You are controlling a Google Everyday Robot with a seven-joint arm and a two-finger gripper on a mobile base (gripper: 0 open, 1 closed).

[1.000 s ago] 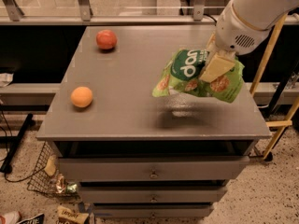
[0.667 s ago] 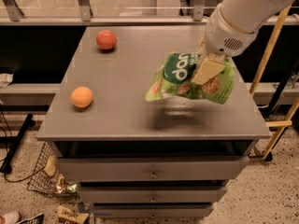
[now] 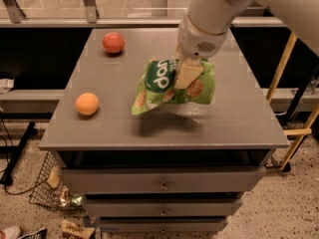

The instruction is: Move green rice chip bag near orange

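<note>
Next, I let go of the green rice chip bag on the grey cabinet top just inward of the orange (image 3: 138, 104). The bag now hangs above the cabinet top's middle.
The green rice chip bag (image 3: 162, 86) hangs in the air above the middle of the grey cabinet top (image 3: 239, 118), with its shadow on the surface below. My gripper (image 3: 188, 73) is shut on the bag's upper middle, coming down from the white arm at the top right. The orange (image 3: 87, 103) lies on the cabinet top near the left front edge, well to the left of the bag and apart from it.
A redder round fruit (image 3: 113, 42) lies at the back left of the top. The cabinet has drawers (image 3: 164, 183) below. A wire basket (image 3: 47, 188) and litter lie on the floor at left. A yellow stand (image 3: 279, 78) is at right.
The gripper has carried the bag leftward across the cabinet top, toward the orange. The two fruits have not moved.
</note>
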